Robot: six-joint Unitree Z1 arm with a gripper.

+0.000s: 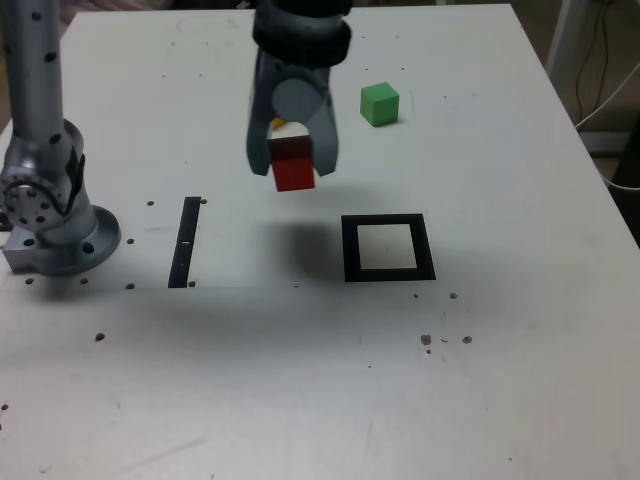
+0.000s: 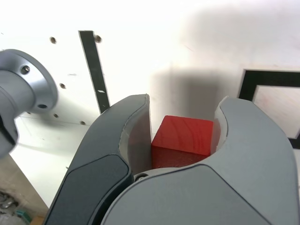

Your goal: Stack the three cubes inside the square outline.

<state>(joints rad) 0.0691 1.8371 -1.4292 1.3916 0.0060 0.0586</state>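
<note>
The gripper needs to release the red cube, which is held above the table now, on the bare white table inside the black square outline [image 1: 384, 250] [image 2: 284, 116].
My gripper [image 1: 293, 163] is shut on the red cube [image 1: 294, 166] and holds it above the table, toward the exterior view's left of the square outline [image 1: 350, 248] and farther back. In the wrist view the red cube [image 2: 185, 136] sits between both fingers of the gripper [image 2: 183, 107], with a corner of the square outline [image 2: 269, 77] beyond. The green cube [image 1: 379, 104] rests on the table at the back. Only a sliver of the yellow cube [image 1: 278, 122] shows behind the gripper.
A thin black strip [image 1: 185, 240] lies to the exterior view's left of the outline, also in the wrist view [image 2: 93, 70]. The arm's grey base [image 1: 50, 200] stands at the table's left edge. Small holes and specks dot the white table [image 1: 300, 380].
</note>
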